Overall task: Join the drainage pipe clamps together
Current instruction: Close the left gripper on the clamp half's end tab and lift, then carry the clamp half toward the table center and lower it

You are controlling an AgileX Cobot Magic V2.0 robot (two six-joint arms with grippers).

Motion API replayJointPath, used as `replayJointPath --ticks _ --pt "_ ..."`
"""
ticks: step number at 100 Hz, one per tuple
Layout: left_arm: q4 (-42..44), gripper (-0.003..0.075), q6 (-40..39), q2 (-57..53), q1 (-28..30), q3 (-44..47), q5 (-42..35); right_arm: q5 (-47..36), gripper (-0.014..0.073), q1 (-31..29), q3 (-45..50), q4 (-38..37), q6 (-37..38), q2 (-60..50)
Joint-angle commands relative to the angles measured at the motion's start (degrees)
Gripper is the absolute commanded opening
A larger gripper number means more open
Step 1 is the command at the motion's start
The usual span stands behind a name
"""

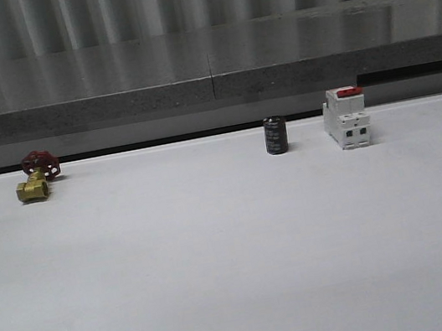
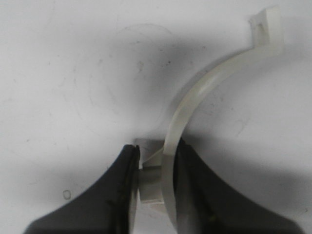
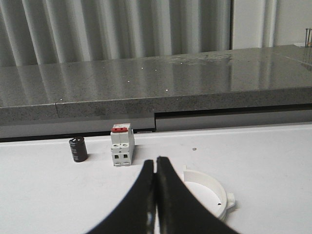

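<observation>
The left gripper needs to release the white clamp on the bare table diagonally (image 1: 126, 229) in front of the brass valve.
My left gripper (image 2: 157, 168) is shut on one white drainage pipe clamp (image 2: 191, 100), pinching its middle and a small tab there between the black fingers (image 2: 122, 195). From there the half-ring curves away over the white table to its far end tab (image 2: 265, 24). A second white half-ring clamp (image 3: 210, 181) lies flat on the table just behind and to one side of my right gripper (image 3: 156, 163). The right gripper's black fingers are pressed together with nothing between them.
A white breaker with a red switch (image 1: 345, 117) and a black cylinder (image 1: 275, 135) stand at the back of the white table (image 1: 218, 251). A brass valve with a red handwheel (image 1: 36, 177) lies at the back left. A grey stone ledge (image 1: 204, 66) runs behind.
</observation>
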Motion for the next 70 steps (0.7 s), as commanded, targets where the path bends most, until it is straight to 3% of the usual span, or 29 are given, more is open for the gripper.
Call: replayJointPath --ticks 1,29,70 --pt "-1.4 -0.002 0.0 -5.4 -0.4 -1.4 -0.9 -4.8 -0.0067 -0.4 -1.1 -0.5 -0.4 -1.1" --pt "-5.9 -0.002 -2.0 -14.1 -7.0 -1.4 3.6 -4.8 -0.0067 -0.4 -1.1 -0.5 -0.4 -1.1" --pt "-2.9 -0.002 -15.5 -14.7 -28.5 -1.7 3.8 -4.8 -0.0067 -0.4 -1.1 -0.5 -0.4 -1.1"
